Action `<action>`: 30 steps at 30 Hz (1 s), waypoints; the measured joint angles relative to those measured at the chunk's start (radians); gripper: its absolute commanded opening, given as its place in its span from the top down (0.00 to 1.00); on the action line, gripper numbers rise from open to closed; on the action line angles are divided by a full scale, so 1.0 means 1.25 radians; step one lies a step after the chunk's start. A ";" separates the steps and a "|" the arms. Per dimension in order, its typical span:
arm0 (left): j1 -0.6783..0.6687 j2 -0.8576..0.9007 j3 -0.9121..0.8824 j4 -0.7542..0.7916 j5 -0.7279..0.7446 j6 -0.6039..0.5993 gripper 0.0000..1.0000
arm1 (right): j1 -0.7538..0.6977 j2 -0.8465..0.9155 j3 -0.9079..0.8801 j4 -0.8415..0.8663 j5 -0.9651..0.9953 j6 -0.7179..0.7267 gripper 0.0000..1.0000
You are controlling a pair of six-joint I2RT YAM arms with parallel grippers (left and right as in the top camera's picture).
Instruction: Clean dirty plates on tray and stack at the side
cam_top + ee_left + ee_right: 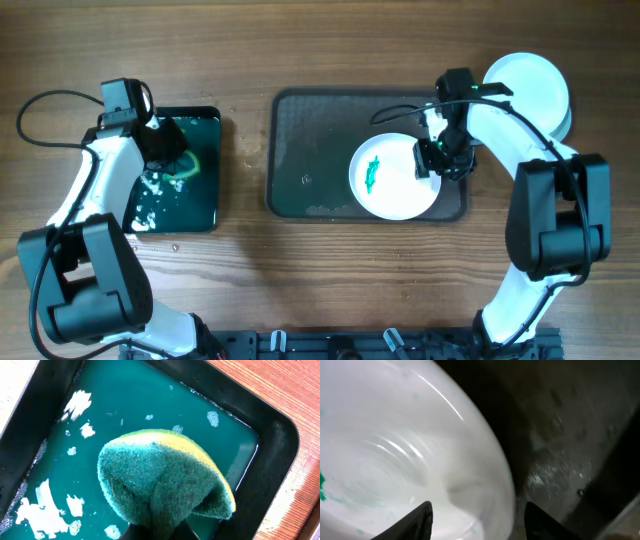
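The smeared plate is far from my left gripper's sponge; my right gripper needs to grasp the plate's rim (510,505), pull it closer and hold it for scrubbing.
A white plate (393,178) with a teal-green smear lies on the right part of the dark grey-brown tray (300,150). My right gripper (432,158) is open at the plate's right rim. In the right wrist view its fingers (480,520) straddle the rim of the plate (395,435), one over the plate, one over the tray (560,420). Another white plate (527,85) lies off the tray at the far right, with a pale edge showing beneath it. My left gripper (165,150) is shut on a green and yellow sponge (160,480) over green water.
The small glossy black tray (212,215) with green water and white foam stands left of the big tray; its rim also shows in the left wrist view (272,445). Bare wooden table lies all around. Both arm bases stand at the front edge.
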 measured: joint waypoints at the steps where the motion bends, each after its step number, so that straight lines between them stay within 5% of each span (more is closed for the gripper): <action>1: 0.000 0.000 0.000 0.000 0.000 0.000 0.96 | -0.002 0.000 0.000 -0.009 0.002 0.015 0.41; 6: 0.000 0.000 0.000 0.000 0.000 -0.001 0.96 | -0.003 0.000 -0.008 0.002 -0.005 0.058 0.47; 10: 0.000 0.000 0.000 0.001 0.000 -0.003 0.96 | -0.003 -0.001 -0.043 0.034 -0.005 0.092 0.86; 13: 0.000 0.000 0.000 0.002 0.000 -0.003 0.96 | -0.004 -0.002 -0.044 0.076 -0.010 0.115 0.94; 30: 0.000 -0.073 0.002 0.005 0.018 -0.015 0.96 | -0.006 -0.004 -0.051 0.306 -0.096 0.134 0.96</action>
